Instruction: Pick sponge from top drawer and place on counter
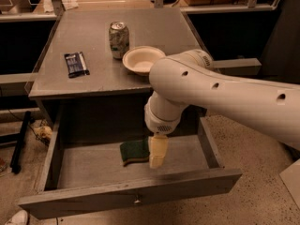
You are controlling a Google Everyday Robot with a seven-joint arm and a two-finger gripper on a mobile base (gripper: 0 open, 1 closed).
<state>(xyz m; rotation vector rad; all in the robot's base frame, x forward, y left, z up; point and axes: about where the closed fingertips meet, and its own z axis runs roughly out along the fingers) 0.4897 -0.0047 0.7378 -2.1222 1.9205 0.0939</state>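
Note:
The middle of the dark green sponge (136, 152) in the open top drawer is the next spot that my gripper will move to and close on.
The sponge (134, 152), dark green on top with a yellow base, lies on the floor of the open top drawer (126, 193), near its middle. My gripper (158, 154) hangs down from the big white arm into the drawer, at the sponge's right edge, with one pale finger (157, 151) showing. The grey counter (98, 74) is above and behind the drawer.
On the counter stand a drink can (118, 40), a pale bowl (142, 60) and a dark blue snack wrapper (76, 63). My white arm (225, 102) crosses from the right over the counter's front right corner. Floor clutter lies at the left (42, 132).

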